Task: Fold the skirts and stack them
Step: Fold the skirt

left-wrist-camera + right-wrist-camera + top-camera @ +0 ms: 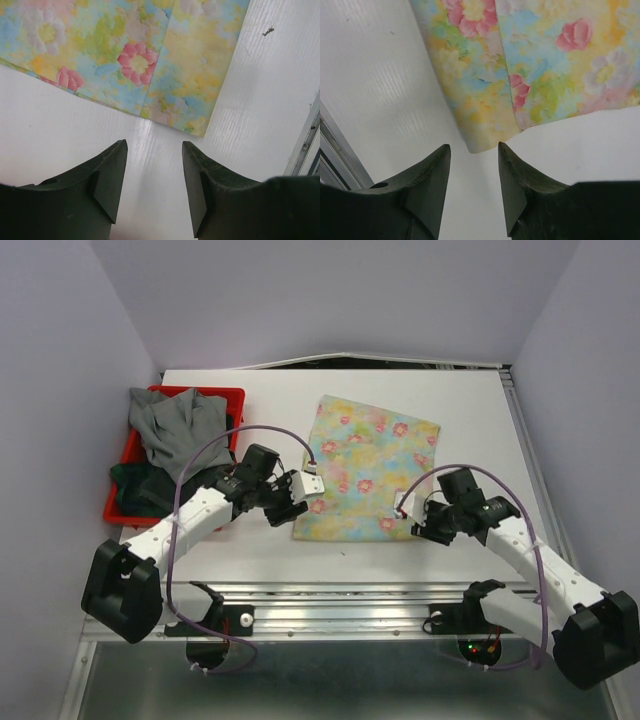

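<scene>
Next, I close my left gripper on the near corner (295, 538) (201, 133) of the pastel yellow-blue floral skirt, the one on the red bin's side.
The pastel yellow-blue floral skirt (366, 468) lies flat on the white table. It fills the top of the left wrist view (125, 55) and the right wrist view (530, 65). My left gripper (291, 503) is open and empty, just off the skirt's near left corner (200, 129). My right gripper (421, 528) is open and empty, its fingertips just short of the skirt's near right corner (482, 145). A grey skirt (178, 425) and dark ones (140, 488) are heaped in the red bin.
The red plastic bin (131, 440) stands at the table's left side. A metal rail (330, 595) runs along the near edge, also seen in the wrist views (305, 145) (340, 165). White walls close in the left, right and back.
</scene>
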{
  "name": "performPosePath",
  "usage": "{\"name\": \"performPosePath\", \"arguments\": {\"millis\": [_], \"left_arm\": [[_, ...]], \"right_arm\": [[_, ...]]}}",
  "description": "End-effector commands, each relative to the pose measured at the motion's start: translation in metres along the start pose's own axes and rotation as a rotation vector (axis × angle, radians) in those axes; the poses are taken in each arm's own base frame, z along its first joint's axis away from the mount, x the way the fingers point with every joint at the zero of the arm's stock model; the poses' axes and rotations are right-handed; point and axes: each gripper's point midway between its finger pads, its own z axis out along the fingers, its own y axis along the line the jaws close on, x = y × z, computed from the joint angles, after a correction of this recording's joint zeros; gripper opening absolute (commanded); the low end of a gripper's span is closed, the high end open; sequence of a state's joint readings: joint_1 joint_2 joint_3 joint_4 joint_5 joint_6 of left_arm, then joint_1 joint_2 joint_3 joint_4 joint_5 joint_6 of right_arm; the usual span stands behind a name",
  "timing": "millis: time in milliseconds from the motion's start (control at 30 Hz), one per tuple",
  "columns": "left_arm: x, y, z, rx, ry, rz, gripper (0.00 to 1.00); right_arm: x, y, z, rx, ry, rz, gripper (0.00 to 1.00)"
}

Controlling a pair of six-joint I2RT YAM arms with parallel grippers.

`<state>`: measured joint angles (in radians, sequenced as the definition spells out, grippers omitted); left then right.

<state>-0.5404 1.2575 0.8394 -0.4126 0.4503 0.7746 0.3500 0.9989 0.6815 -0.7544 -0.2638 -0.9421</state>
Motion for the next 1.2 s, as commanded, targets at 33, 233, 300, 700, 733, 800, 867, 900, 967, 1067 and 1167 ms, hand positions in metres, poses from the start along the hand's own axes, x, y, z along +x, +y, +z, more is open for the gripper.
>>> {"name": "performPosePath", "arguments": {"millis": [33, 233, 300, 700, 733, 800, 867, 900, 967, 1067, 1167], "left_arm": [[-0.014, 0.002, -0.001, -0.005, -0.068, -0.006, 0.61], [-0.01, 0.006, 0.003, -0.014, -0.052, 0.001, 0.63], [-0.006, 0.005, 0.005, -0.01, -0.043, 0.007, 0.63], [0.021, -0.008, 0.02, -0.062, 0.029, 0.209, 0.62], [0.017, -0.006, 0.021, -0.092, 0.012, 0.268, 0.62], [0.023, -0.018, 0.024, -0.118, 0.02, 0.347, 0.62], [0.023, -0.017, 0.024, -0.161, 0.006, 0.4, 0.62], [0.02, -0.018, 0.025, -0.167, -0.005, 0.416, 0.61], [0.017, -0.02, 0.027, -0.18, -0.025, 0.442, 0.6], [0.013, -0.023, 0.032, -0.194, -0.039, 0.474, 0.58], [0.012, -0.029, 0.04, -0.174, -0.039, 0.496, 0.56]], "right_arm": [[0.007, 0.007, 0.004, 0.027, 0.033, -0.203, 0.49], [0.02, 0.012, 0.02, 0.042, 0.076, -0.278, 0.49], [0.024, 0.009, 0.026, 0.07, 0.088, -0.308, 0.49], [0.028, -0.009, 0.043, 0.21, 0.113, -0.334, 0.01], [0.026, -0.011, 0.041, 0.221, 0.109, -0.331, 0.01], [0.024, -0.012, 0.038, 0.227, 0.103, -0.313, 0.01], [0.019, -0.013, 0.035, 0.223, 0.091, -0.285, 0.01], [0.018, -0.012, 0.034, 0.218, 0.091, -0.274, 0.01], [0.01, -0.015, 0.031, 0.217, 0.071, -0.248, 0.01], [0.005, -0.016, 0.029, 0.205, 0.068, -0.211, 0.01], [0.003, -0.018, 0.03, 0.203, 0.072, -0.209, 0.01]]}}
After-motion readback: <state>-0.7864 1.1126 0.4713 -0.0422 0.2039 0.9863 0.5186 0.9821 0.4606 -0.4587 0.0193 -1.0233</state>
